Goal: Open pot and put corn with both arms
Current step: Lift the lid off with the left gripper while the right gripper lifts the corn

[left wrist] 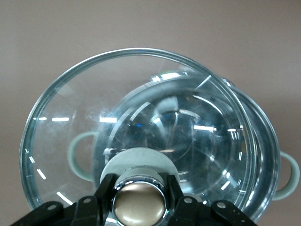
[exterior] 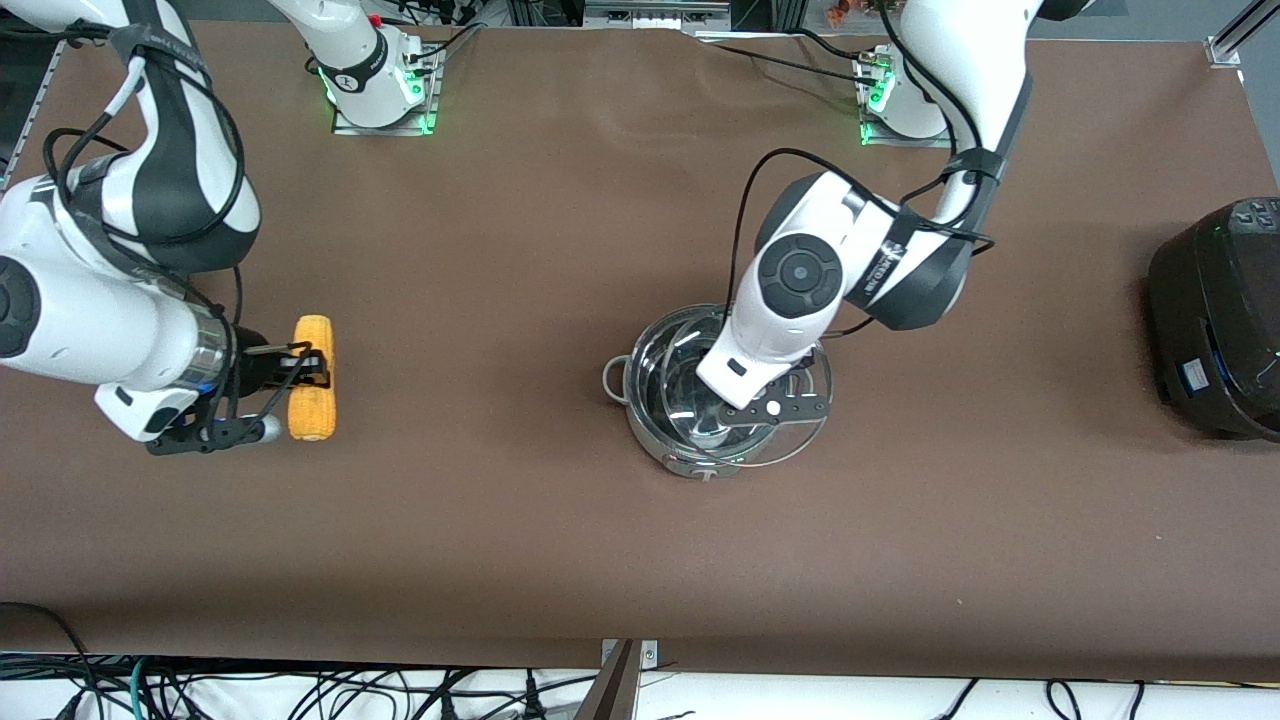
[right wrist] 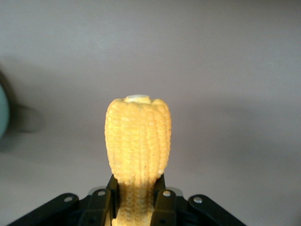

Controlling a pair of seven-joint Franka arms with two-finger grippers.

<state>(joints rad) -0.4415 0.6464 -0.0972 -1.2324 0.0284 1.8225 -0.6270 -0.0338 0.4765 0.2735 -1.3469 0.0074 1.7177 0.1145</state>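
The glass lid will come to rest on the brown tabletop [exterior: 978, 425] between the steel pot and the black cooker, where I should let go of it with my left gripper.
The steel pot [exterior: 640, 385] stands near the middle of the table. My left gripper [exterior: 752, 405] is over it, shut on the tan knob [left wrist: 138, 203] of the glass lid [exterior: 812, 425]. The lid [left wrist: 70, 122] is held a little off the pot's rim [left wrist: 263, 141], shifted toward the left arm's end, so part of the pot's inside shows. The yellow corn [exterior: 312, 378] is toward the right arm's end of the table. My right gripper [exterior: 312, 366] is shut on it, with one black finger on each side of the cob [right wrist: 138, 136], high over the brown tabletop.
A large black cooker [exterior: 1215, 320] stands at the left arm's end of the table. Bare brown tabletop lies between the corn and the pot. The table's edge nearest the camera has cables below it.
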